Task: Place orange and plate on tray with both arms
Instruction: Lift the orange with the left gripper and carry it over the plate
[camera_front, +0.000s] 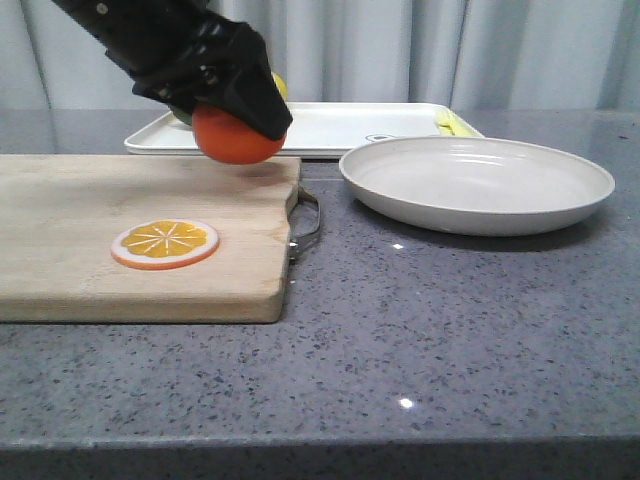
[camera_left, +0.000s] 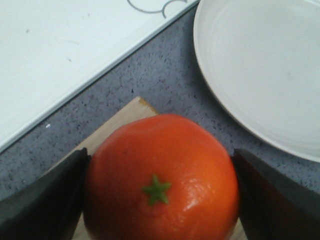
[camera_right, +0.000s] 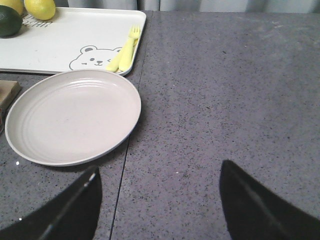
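Note:
The robot's left gripper needs to release the orange in the middle of the off-white plate (camera_front: 463, 163) (camera_left: 307, 42).
My left gripper (camera_front: 240, 125) is shut on the orange (camera_front: 237, 137) and holds it in the air over the far right corner of the cutting board, just short of the white tray (camera_front: 340, 125). In the left wrist view the orange (camera_left: 161, 177) fills the gap between both black fingers (camera_left: 42, 200), with the tray (camera_left: 65, 55) and the plate (camera_left: 265, 70) beyond it. The off-white plate (camera_front: 476, 182) lies on the table right of the board. My right gripper (camera_right: 160, 200) is open and empty above bare table, near the plate (camera_right: 72, 116); it does not show in the front view.
A wooden cutting board (camera_front: 60, 270) with a metal handle (camera_front: 308, 225) carries a flat orange slice (camera_front: 165, 243). The tray (camera_right: 60, 42) holds a lemon (camera_right: 40, 7), a dark green fruit (camera_right: 9, 21) and a yellow fork (camera_right: 126, 50). A table seam (camera_right: 127, 150) runs past the plate.

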